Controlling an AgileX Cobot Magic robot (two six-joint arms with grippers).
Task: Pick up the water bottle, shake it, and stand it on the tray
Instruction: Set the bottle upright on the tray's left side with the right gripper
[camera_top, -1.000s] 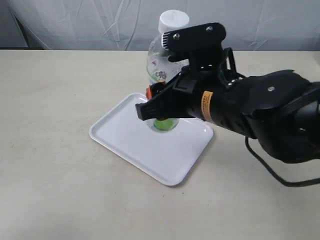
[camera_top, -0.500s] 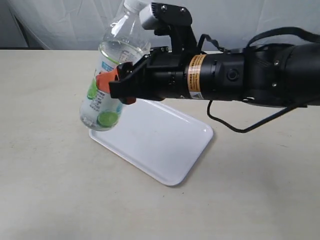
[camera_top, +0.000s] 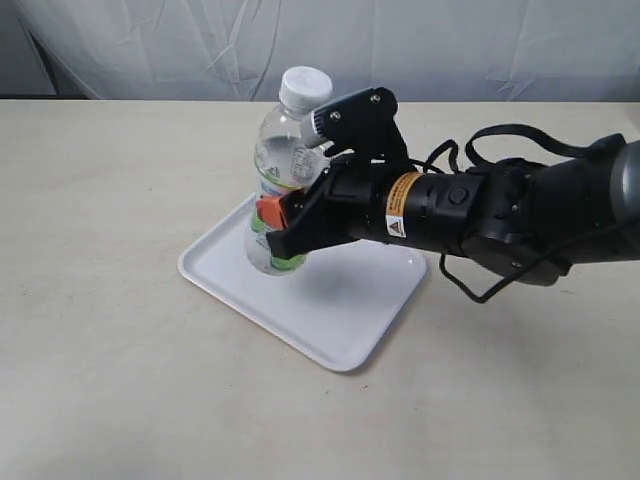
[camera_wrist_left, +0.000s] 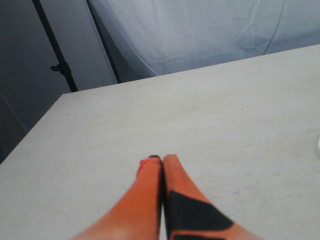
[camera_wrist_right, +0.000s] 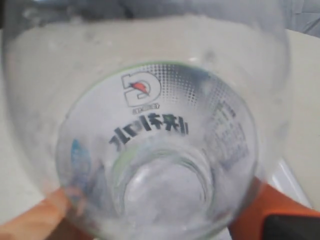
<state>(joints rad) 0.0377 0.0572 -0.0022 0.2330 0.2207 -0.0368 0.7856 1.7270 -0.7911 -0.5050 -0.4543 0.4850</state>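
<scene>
The robot's right gripper needs to stand the water bottle on the middle of the white tray (camera_top: 305, 280) and let go of it.
The water bottle (camera_top: 282, 170), clear with a white cap and a green-marked label, hangs nearly upright over the left part of the white tray (camera_top: 340, 310), its base close above the tray floor. My right gripper (camera_top: 285, 222) is shut on the bottle's middle, with an orange finger (camera_top: 270, 210) against the label. In the right wrist view the bottle (camera_wrist_right: 150, 130) fills the frame, seen slantwise from above, between orange fingers (camera_wrist_right: 280, 210). My left gripper (camera_wrist_left: 161, 161) is shut on nothing, over bare table.
The tray lies at an angle on a pale beige table (camera_top: 100, 350). A white cloth backdrop (camera_top: 150, 50) hangs behind the table's far edge. A black cable (camera_top: 500, 280) trails from the right arm.
The right arm has swung the bottle back from high and tilted off the tray's left edge, lowering it nearly upright over the tray's left part.
</scene>
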